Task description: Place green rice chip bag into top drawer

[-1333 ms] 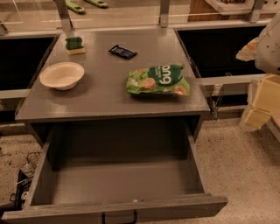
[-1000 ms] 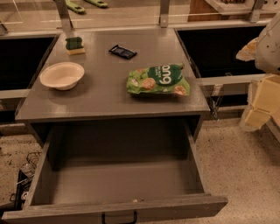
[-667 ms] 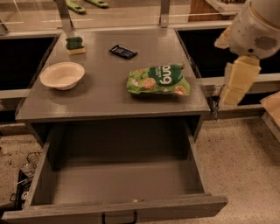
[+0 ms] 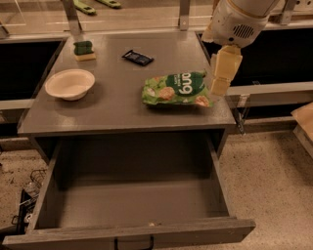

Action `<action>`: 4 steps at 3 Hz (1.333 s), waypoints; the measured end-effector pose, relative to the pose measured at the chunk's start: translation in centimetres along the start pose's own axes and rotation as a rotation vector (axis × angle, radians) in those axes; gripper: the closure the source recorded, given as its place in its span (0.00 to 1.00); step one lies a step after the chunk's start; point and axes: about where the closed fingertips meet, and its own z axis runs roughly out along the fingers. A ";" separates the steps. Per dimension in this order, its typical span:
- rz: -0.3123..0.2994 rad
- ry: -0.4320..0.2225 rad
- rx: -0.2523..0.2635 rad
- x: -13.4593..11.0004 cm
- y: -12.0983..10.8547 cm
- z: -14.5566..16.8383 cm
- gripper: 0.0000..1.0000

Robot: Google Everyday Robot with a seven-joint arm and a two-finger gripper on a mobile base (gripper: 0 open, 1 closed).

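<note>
The green rice chip bag has white lettering [image 4: 187, 85] near its middle. My gripper goes there next and closes on it.
The green rice chip bag [image 4: 178, 89] lies flat on the right part of the grey table top [image 4: 117, 105], white lettering facing up. The top drawer [image 4: 132, 205] is pulled out wide under the table, its inside bare, its front panel with the black handle [image 4: 133, 242] at the bottom edge. My gripper [image 4: 222, 71] hangs from the white arm at the upper right, just above the bag's right end, at the table's right edge. It holds nothing that I can see.
A white bowl [image 4: 70, 84] sits at the table's left. A green-topped sponge [image 4: 84, 50] and a small black wrapper [image 4: 137, 57] lie at the back. Metal posts [image 4: 184, 14] rise behind the table. Speckled floor lies to the right.
The arm has swung in from the far right and now hangs over the bag's right end. The bag, bowl and drawer have not moved.
</note>
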 end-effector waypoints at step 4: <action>0.013 -0.056 -0.069 -0.7 -4.4 7.4 0.00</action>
